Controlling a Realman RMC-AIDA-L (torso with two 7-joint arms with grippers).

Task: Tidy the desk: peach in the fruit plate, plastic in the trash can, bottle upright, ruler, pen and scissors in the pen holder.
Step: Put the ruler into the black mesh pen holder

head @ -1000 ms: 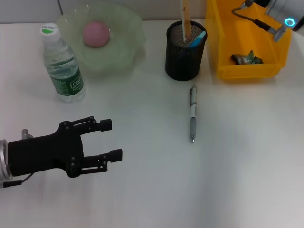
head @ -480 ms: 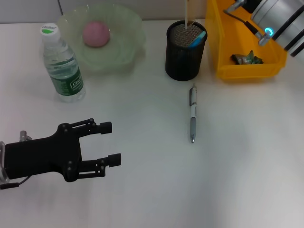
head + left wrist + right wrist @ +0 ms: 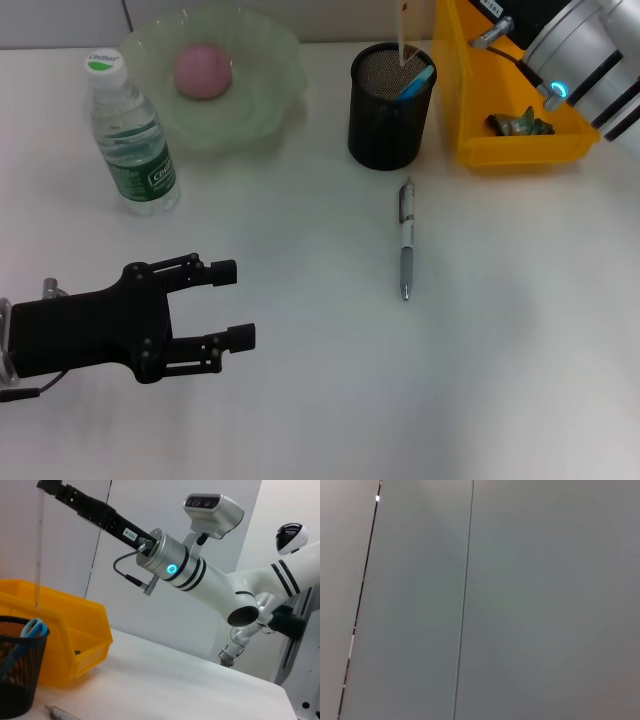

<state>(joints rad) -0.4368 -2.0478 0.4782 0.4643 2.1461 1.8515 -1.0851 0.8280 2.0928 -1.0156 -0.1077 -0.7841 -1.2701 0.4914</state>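
The robot's right gripper needs to release the clear ruler, which hangs upright over the holder now, inside the black mesh pen holder (image 3: 379, 80), next to the blue-handled scissors.
The clear ruler (image 3: 402, 30) hangs upright over the black mesh pen holder (image 3: 390, 98), its lower end at the rim. In the left wrist view my right gripper (image 3: 45, 485) is shut on the ruler's (image 3: 38, 550) top. The blue-handled scissors (image 3: 418, 78) stand in the holder. The pen (image 3: 405, 240) lies on the desk (image 3: 520, 330) in front of the holder. The peach (image 3: 203, 70) sits in the fruit plate (image 3: 265, 105). The bottle (image 3: 130, 135) stands upright. The plastic (image 3: 520, 123) lies in the yellow trash can (image 3: 470, 90). My left gripper (image 3: 228, 303) is open and empty, low at the near left.
My right arm (image 3: 585, 65) reaches in over the trash can at the far right. The pen holder stands between the fruit plate and the trash can. The bottle stands just left of the plate.
My right arm has swung further into view over the trash can. The ruler has turned edge-on above the pen holder. My left gripper has drifted slightly towards the near edge.
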